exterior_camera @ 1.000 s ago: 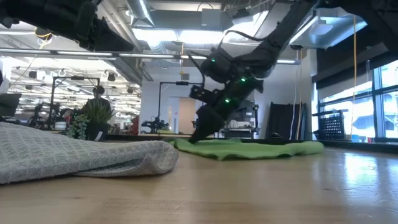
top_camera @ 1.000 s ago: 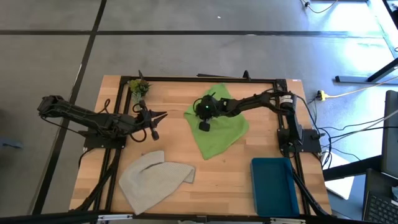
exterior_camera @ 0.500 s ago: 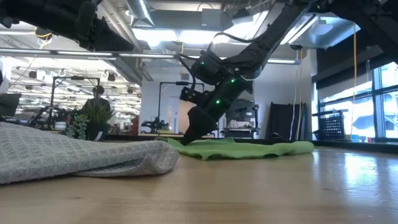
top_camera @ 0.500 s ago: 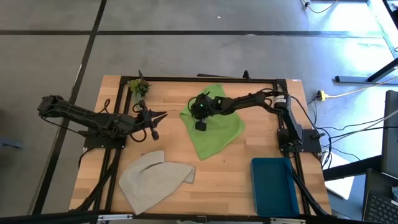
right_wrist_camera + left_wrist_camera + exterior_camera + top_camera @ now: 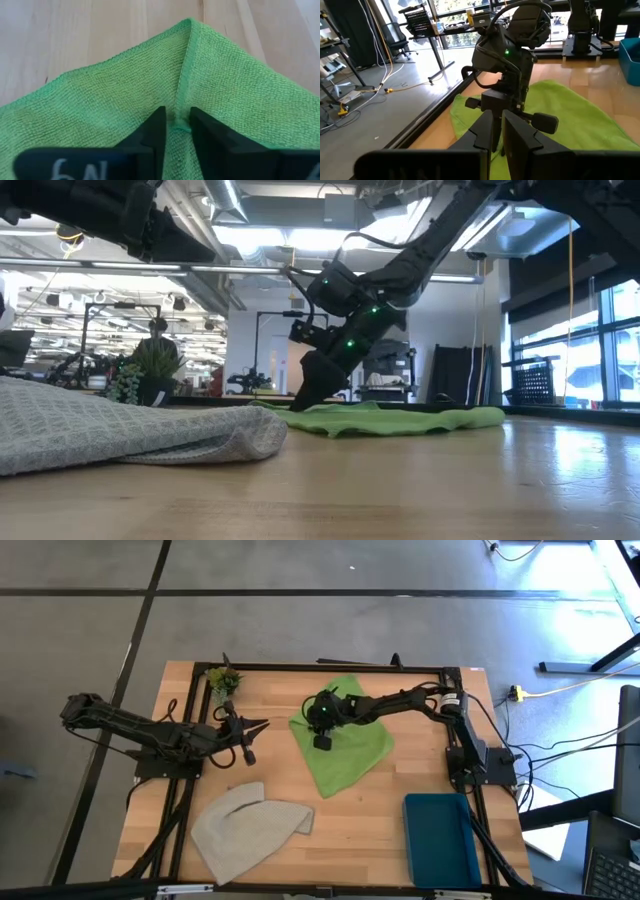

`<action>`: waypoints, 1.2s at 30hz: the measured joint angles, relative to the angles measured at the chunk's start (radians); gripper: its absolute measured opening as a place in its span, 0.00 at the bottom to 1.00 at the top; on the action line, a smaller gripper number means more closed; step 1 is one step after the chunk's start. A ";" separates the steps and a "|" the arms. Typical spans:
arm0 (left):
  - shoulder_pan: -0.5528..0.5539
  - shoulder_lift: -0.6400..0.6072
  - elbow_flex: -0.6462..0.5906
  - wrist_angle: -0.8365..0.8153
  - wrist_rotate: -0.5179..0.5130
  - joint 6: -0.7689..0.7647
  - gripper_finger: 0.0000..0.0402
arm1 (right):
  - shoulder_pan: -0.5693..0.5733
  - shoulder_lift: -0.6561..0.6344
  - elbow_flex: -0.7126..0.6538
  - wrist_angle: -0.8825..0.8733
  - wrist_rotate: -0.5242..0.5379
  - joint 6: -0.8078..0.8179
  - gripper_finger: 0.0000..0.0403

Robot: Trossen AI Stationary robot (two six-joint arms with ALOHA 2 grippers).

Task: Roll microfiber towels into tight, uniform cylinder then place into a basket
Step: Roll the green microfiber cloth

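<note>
I should use my right gripper to pinch the loose corner of the towel's fold (image 5: 181, 123), as the green towel's edge is folded over itself, and pull it out flat before rolling.
The lime green towel (image 5: 345, 745) lies spread on the table's middle, toward the far side. My right gripper (image 5: 315, 722) slants down onto its left part near a corner (image 5: 189, 22). Its fingers are a little apart, with a raised hem ridge (image 5: 182, 75) running in between them. The grey-beige towel (image 5: 250, 825) lies loosely folded at the near left. The teal basket (image 5: 410, 835) stands at the near right. My left gripper (image 5: 258, 726) hovers slightly open at the left, pointing toward the green towel and holding nothing. My right gripper comes slanting down from the table's right. Its fingertips (image 5: 159, 125) stand on the green towel on either side of the hem ridge (image 5: 179, 124), near the towel's left corner. The towel lies flat on the table. The fingers no longer pinch the ridge.
A small green plant sprig (image 5: 223, 680) stands at the far left corner. Bare wood (image 5: 350, 830) lies between the grey-beige towel and the basket. A black frame (image 5: 185, 800) runs along the table's sides. In the low view the grey-beige towel (image 5: 120, 430) fills the near left.
My right gripper has gone a short way toward the table's left edge and dragged the green towel's left part with it. The towel has slid slightly left along the table. The gripper has then kept still.
</note>
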State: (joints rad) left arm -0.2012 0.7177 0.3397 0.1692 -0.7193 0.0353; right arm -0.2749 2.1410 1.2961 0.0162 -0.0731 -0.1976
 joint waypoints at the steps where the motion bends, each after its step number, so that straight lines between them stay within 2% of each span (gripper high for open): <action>1: 0.000 0.000 0.000 0.000 0.000 0.000 0.07 | 0.000 -0.004 0.000 -0.005 0.000 -0.012 0.27; 6: 0.000 0.000 0.000 0.000 0.000 0.000 0.07 | 0.000 -0.025 0.000 -0.001 0.001 -0.017 0.31; 14: 0.000 0.000 0.000 0.000 0.000 0.000 0.07 | 0.004 -0.026 0.000 -0.045 0.010 -0.017 0.26; 19: 0.000 0.000 0.000 0.000 0.000 0.000 0.07 | 0.014 -0.026 -0.001 -0.052 0.177 -0.038 0.23; 26: 0.000 0.000 0.000 0.000 0.000 -0.001 0.07 | 0.016 -0.026 -0.001 -0.053 0.135 -0.051 0.21; 29: 0.000 0.000 0.000 0.000 0.000 -0.001 0.07 | 0.017 -0.026 -0.001 -0.053 0.135 -0.051 0.17; 34: 0.000 0.000 0.000 0.000 0.000 -0.002 0.07 | 0.018 -0.026 -0.001 -0.048 0.135 -0.079 0.03; 36: 0.000 0.000 0.000 0.000 0.000 -0.002 0.07 | 0.019 -0.026 -0.001 -0.042 0.135 -0.081 0.02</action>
State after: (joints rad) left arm -0.2016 0.7179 0.3397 0.1690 -0.7193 0.0334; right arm -0.2562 2.1147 1.2953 -0.0257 0.0616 -0.2787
